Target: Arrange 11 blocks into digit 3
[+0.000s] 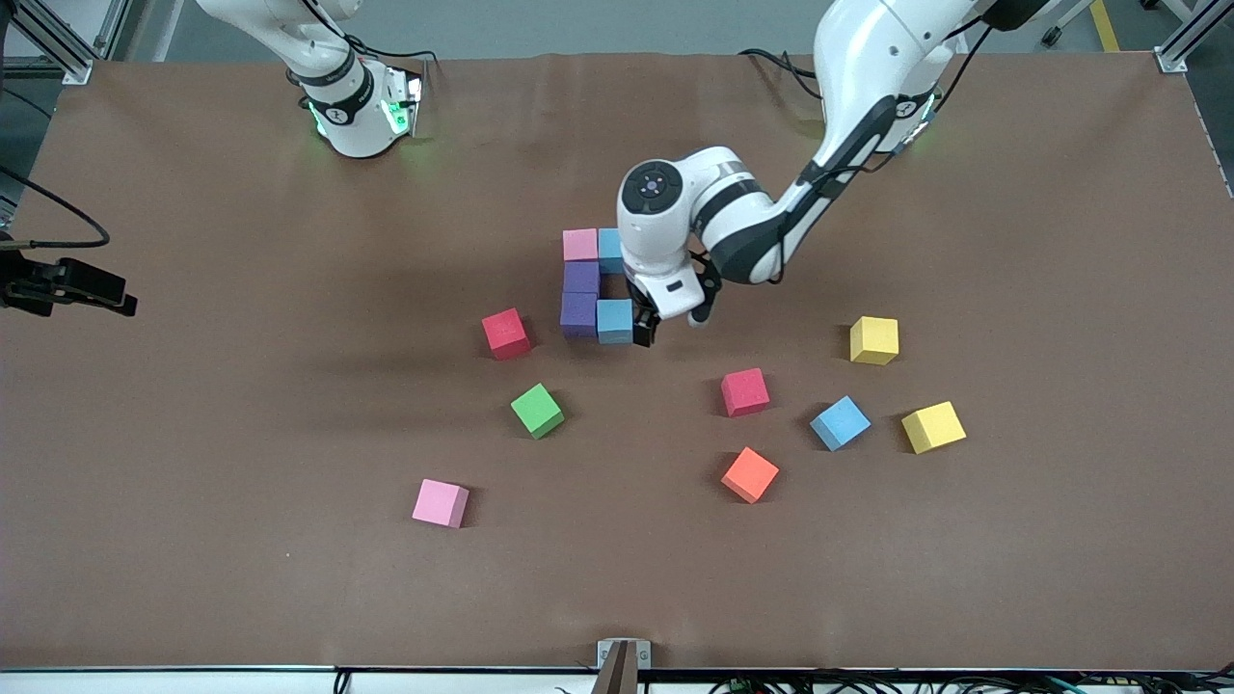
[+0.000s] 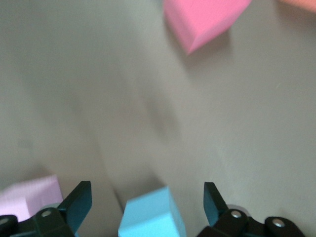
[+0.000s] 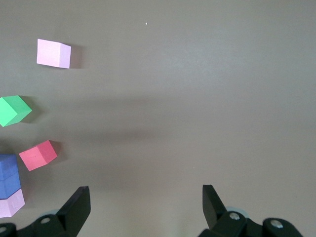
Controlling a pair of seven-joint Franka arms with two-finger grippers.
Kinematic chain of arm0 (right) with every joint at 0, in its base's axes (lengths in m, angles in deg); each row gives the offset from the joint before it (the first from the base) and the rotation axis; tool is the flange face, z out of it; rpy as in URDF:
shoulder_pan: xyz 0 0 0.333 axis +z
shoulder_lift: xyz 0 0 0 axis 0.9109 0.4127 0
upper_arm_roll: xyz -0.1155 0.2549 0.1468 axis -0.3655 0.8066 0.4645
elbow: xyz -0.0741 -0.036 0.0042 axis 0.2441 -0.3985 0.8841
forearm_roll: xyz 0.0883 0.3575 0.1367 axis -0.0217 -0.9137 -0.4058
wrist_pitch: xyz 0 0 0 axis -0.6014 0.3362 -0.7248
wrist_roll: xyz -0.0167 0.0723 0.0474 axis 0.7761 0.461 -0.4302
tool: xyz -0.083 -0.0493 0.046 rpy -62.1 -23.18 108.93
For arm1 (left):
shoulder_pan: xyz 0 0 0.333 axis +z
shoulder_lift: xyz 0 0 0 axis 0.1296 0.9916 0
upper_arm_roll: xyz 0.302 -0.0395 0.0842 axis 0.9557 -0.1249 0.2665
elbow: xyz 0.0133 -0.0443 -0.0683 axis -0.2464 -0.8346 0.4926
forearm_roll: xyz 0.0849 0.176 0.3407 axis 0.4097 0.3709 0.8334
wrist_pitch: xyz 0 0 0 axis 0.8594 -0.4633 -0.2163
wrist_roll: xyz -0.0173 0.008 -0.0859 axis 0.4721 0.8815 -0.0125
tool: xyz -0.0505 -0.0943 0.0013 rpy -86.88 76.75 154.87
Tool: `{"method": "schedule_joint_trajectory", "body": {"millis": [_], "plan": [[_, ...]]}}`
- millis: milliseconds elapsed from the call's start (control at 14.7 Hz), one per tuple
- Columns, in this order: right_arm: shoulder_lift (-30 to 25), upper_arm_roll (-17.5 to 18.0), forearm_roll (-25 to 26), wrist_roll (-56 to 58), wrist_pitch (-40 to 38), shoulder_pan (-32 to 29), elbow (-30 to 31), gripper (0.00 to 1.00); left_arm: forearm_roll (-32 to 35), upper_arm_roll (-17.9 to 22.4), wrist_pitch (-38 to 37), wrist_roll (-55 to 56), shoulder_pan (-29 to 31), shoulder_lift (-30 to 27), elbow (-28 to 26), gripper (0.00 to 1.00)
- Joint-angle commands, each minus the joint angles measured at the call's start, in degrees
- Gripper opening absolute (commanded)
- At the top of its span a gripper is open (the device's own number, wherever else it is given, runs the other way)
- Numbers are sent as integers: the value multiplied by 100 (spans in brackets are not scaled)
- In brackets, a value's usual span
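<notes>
The red block near the orange block is next for my left gripper, which should go to it and close on its opposite sides [image 1: 745, 393] [image 2: 204, 19].
Six blocks sit joined mid-table: two pink ones, a light blue one [image 1: 609, 249], two purple ones [image 1: 581, 278] and a second light blue block [image 1: 614, 321]. My left gripper [image 1: 644, 333] stands open right beside that last light blue block. In the left wrist view the block [image 2: 150, 215] lies between the spread fingers [image 2: 79, 200], untouched. Loose blocks lie nearer the front camera: red [image 1: 504, 333], green [image 1: 537, 410], pink [image 1: 441, 503], red [image 1: 744, 391], orange [image 1: 749, 474], light blue [image 1: 839, 422]. My right gripper [image 3: 145, 195] is open, high over bare table.
Two yellow cubes [image 1: 873, 339] [image 1: 932, 427] lie toward the left arm's end of the table. A black device [image 1: 67, 284] juts in at the table's edge at the right arm's end. The right arm's base [image 1: 362, 111] stands at the back.
</notes>
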Motion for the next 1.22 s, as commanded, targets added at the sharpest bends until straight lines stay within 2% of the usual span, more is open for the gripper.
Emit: {"method": "schedule_joint_trajectory", "body": {"millis": [0,407,679,1154], "plan": [[-144,6,-103,-70,-56,-60,44,100,-115,-87,-74,-1142,530,-151,-55,100],[-426,6,-76,-61,-162,-78,97,100,-89,-52,-56,-3560,1067,51,60,100],[-628,14,-76,-35,-241,-130,97,100,-18,-43,-4,-4282,1243,139,7,100],[-628,14,-68,-17,-294,-210,97,100,166,-34,313,-5197,1489,411,33,100]]}}
